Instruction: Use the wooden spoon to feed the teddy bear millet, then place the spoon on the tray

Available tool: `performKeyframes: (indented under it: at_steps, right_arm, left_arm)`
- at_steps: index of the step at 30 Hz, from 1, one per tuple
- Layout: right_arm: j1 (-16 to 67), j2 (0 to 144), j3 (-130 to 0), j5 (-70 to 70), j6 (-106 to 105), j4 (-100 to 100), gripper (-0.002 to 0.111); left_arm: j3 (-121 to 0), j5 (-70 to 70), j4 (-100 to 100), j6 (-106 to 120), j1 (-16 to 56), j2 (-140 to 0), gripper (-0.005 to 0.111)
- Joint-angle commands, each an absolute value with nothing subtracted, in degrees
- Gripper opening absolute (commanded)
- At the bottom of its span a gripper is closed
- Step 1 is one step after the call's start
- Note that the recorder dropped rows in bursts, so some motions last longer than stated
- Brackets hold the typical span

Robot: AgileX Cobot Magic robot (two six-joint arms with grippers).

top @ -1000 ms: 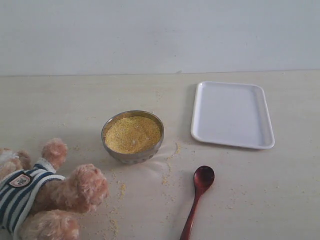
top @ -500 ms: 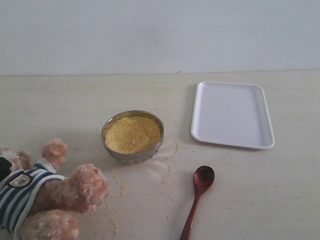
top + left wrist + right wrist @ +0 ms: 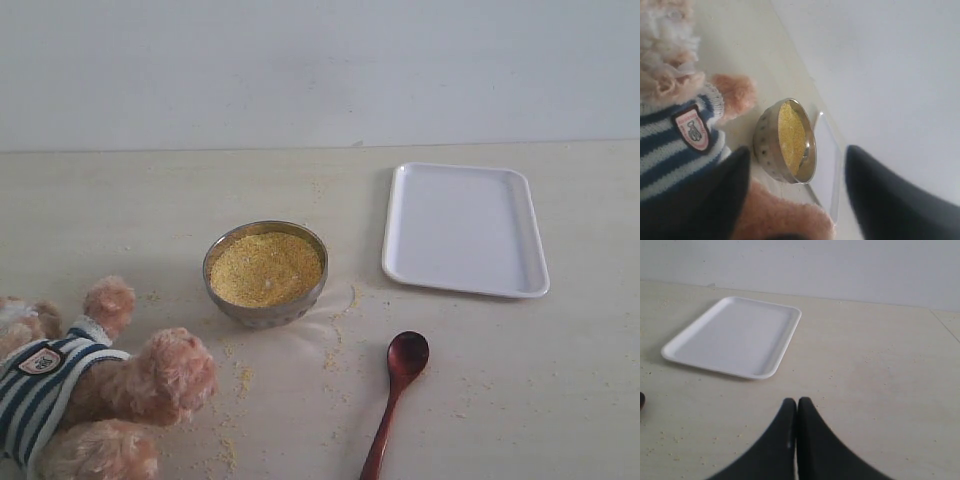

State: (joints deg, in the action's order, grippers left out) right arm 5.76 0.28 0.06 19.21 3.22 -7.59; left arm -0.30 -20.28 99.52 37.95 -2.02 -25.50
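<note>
The robot's left gripper needs to close on the top of the striped shirt [image 3: 15, 370] [image 3: 661, 120], just under the teddy bear's head, next to the shirt's badge.
The teddy bear [image 3: 100, 390] lies at the table's front left in its striped shirt. Millet [image 3: 265, 268] fills a round metal bowl [image 3: 262, 312] in the middle. To the bowl's front right the wooden spoon [image 3: 400, 380] lies flat on the table, handle toward the front edge. The white tray [image 3: 465, 230] rests empty at the right. My left gripper [image 3: 797, 150] stands open over the teddy bear [image 3: 680, 130], a furry limb between its fingers' bases. My right gripper [image 3: 797, 402] is shut and empty over bare table near the tray [image 3: 735, 335]. Neither gripper shows in the exterior view.
Loose millet crumbs [image 3: 335, 355] are scattered between the bowl and the spoon and in front of the bear. A pale wall [image 3: 320, 70] closes off the back of the table. The left wrist view looks past the bowl [image 3: 767, 150] to the tray's edge [image 3: 827, 165].
A dark gripper tip that showed at the exterior view's left edge beside the bear's head half a second ago is gone. Bowl, spoon and tray have not moved.
</note>
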Motion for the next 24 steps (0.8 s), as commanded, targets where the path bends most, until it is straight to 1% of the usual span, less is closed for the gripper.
performKeyframes:
  at_steps: [1,2,3,4,6,8,10,13,15,20,24]
  right_arm:
    - [5.81,0.0,0.0,18.73,3.14,-7.71,0.0]
    - [5.81,0.0,0.0,18.73,3.14,-7.71,0.0]
    - [5.81,0.0,0.0,18.73,3.14,-7.71,0.0]
    - [5.81,0.0,0.0,18.73,3.14,-7.71,0.0]
    - [5.81,0.0,0.0,18.73,3.14,-7.71,0.0]
    - [5.81,0.0,0.0,18.73,3.14,-7.71,0.0]
    - [5.81,0.0,0.0,18.73,3.14,-7.71,0.0]
    - [5.81,0.0,0.0,18.73,3.14,-7.71,0.0]
    - [5.81,0.0,0.0,18.73,3.14,-7.71,0.0]
    - [5.81,0.0,0.0,18.75,3.03,-7.71,0.0]
    - [5.81,0.0,0.0,18.75,3.15,-7.71,0.0]
  left_arm:
    - [0.0,-20.46,99.18,39.05,-2.1,-25.08,0.091]
    - [0.0,-20.46,99.18,38.24,-2.1,-25.08,0.098]
    - [0.0,-20.63,99.05,38.24,-2.1,-25.08,0.102]
    - [0.0,-20.8,98.27,38.24,-2.1,-25.08,0.103]
    - [0.0,-21.51,94.76,38.24,-2.1,-25.08,0.103]
    - [0.0,-25.24,87.82,34.98,-2.1,-25.08,0.101]
    - [0.0,-28.58,77.74,22.13,-2.1,-25.19,0.097]
    - [0.0,-29.11,64.7,6.78,-2.1,-25.2,0.093]
    - [0.0,-28.53,61.85,2.11,-2.1,-25.2,0.092]
    - [0.0,-21.88,61.68,2.62,-2.1,-25.2,0.092]
    - [0.0,-17.91,54.66,3.99,-2.1,-28.27,0.092]
